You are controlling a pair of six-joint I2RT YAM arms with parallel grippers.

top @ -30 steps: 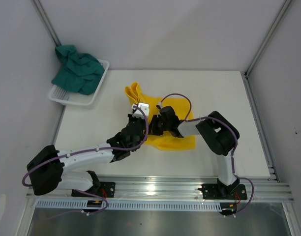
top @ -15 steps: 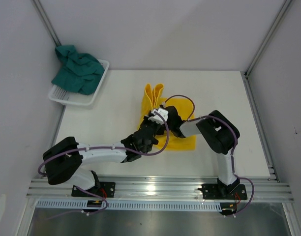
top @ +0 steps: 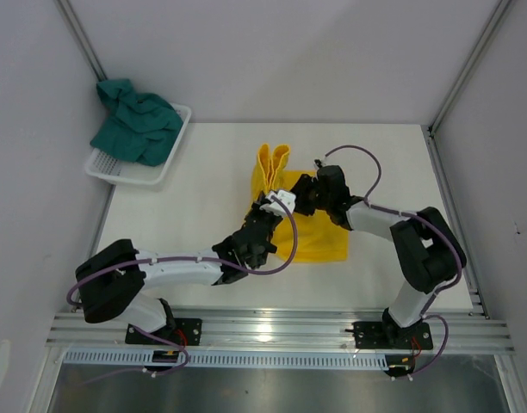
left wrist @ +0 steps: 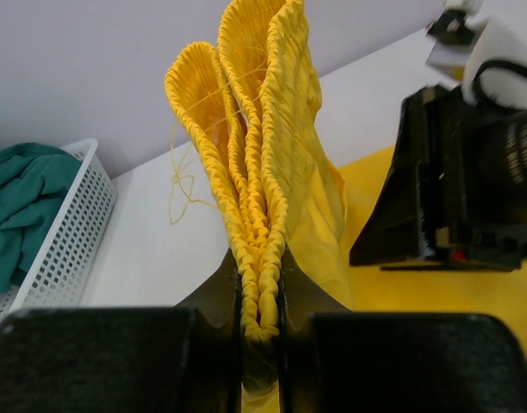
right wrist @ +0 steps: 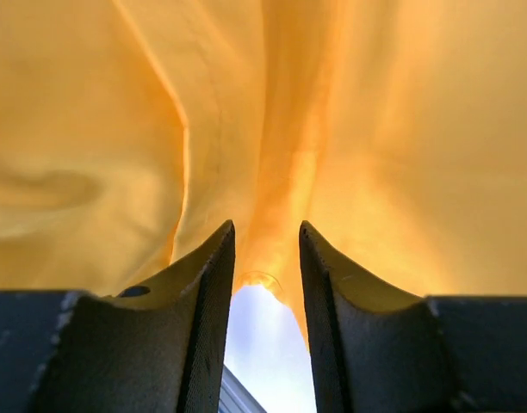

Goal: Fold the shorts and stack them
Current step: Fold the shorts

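I need to release the gathered waistband, still standing up at the far end, from my left gripper on the flat yellow cloth (top: 335,225) near its edge farthest from the basket.
The yellow shorts (top: 319,243) lie partly folded on the white table, their gathered waistband (top: 270,162) standing up at the far end. My left gripper (top: 275,204) is shut on that waistband (left wrist: 262,215), pinching the bunched elastic between its jaws. My right gripper (top: 300,199) is close beside it to the right, against the yellow cloth (right wrist: 375,129). Its fingers (right wrist: 203,292) stand apart, with a fold of cloth hanging loose at their tips and nothing pinched. The teal shorts (top: 139,120) lie crumpled in the basket.
A white mesh basket (top: 126,172) sits at the table's far left corner and is also visible in the left wrist view (left wrist: 65,249). A loose yellow thread (left wrist: 182,185) dangles from the waistband. Grey walls close in the table on three sides.
My left gripper carried the waistband to the right, then held still. My right gripper opened off the yellow cloth, and its arm swung out to the right.
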